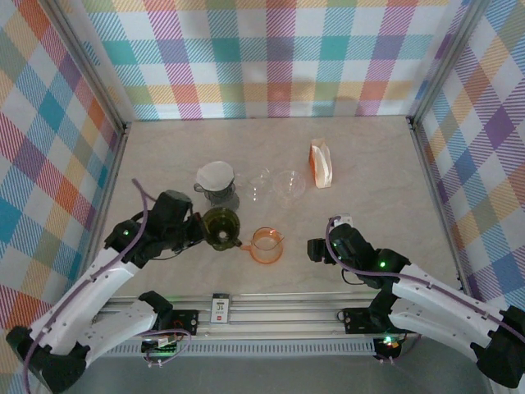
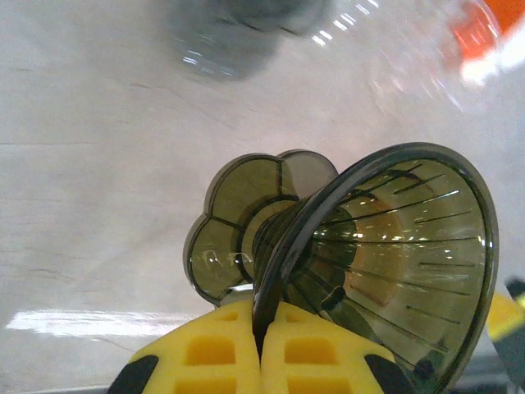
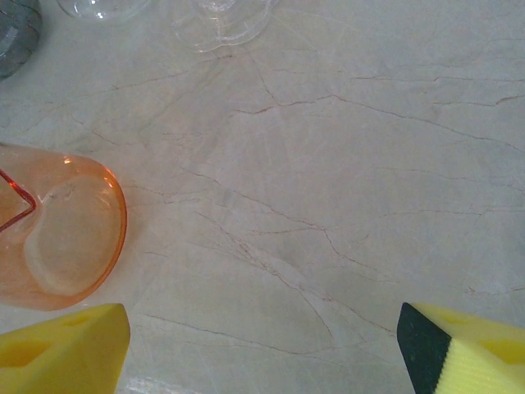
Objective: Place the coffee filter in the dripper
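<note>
I should let go of the olive-green dripper with my left gripper on top of the orange cup (image 1: 265,240) (image 2: 379,234).
My left gripper (image 1: 199,229) is shut on the rim of an olive-green dripper (image 1: 221,227), which it holds tilted, a little above the table. In the left wrist view the yellow fingers (image 2: 320,349) pinch that dripper's (image 2: 385,246) rim, its scalloped base pointing left. A white coffee filter (image 1: 215,173) sits in a grey dripper (image 1: 217,190) just behind. An orange-and-white filter pack (image 1: 321,163) stands at the back right. My right gripper (image 1: 315,249) is open over bare table, right of an orange cup (image 1: 267,245).
A clear glass cup and a clear dripper (image 1: 261,185) (image 1: 289,187) stand between the grey dripper and the filter pack. In the right wrist view the orange cup (image 3: 61,238) lies at the left, beyond the left finger (image 3: 70,353). Plaid walls close in three sides.
</note>
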You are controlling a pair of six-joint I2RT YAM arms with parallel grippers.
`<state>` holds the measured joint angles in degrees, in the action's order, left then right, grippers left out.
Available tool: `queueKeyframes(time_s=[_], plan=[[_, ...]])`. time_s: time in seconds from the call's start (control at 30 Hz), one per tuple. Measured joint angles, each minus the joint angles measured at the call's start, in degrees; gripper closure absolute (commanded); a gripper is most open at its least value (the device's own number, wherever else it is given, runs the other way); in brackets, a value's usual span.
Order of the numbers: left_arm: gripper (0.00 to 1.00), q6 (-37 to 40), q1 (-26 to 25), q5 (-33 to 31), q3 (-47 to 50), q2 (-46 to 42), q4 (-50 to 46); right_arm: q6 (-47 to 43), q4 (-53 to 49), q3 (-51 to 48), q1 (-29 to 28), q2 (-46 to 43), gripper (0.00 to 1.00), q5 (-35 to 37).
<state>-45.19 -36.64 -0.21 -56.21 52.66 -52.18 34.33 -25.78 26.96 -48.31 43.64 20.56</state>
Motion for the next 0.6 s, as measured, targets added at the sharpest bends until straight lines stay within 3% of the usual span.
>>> queueKeyframes(time_s=[0.1, 0.2, 0.4, 0.6], plan=[[1.0, -0.02, -6.32, 0.44, -4.33, 6.54, 2.29, 0.02, -0.02, 0.0, 0.0, 0.09, 0.14, 0.02], [1.0, 0.02, -9.22, 1.46, -7.72, 13.4, 4.76, 0.02, -0.09, 0.0, 0.0, 0.04, 0.14, 0.02], [1.0, 1.38, -9.68, 2.8, -11.67, 22.05, 6.71, 0.09, -1.36, 0.02, 0.0, -1.55, 0.14, 0.07], [1.0, 2.12, -8.57, 4.72, -11.87, 25.14, 7.43, 0.46, -2.34, 0.02, 0.0, -2.73, 0.14, 0.39]])
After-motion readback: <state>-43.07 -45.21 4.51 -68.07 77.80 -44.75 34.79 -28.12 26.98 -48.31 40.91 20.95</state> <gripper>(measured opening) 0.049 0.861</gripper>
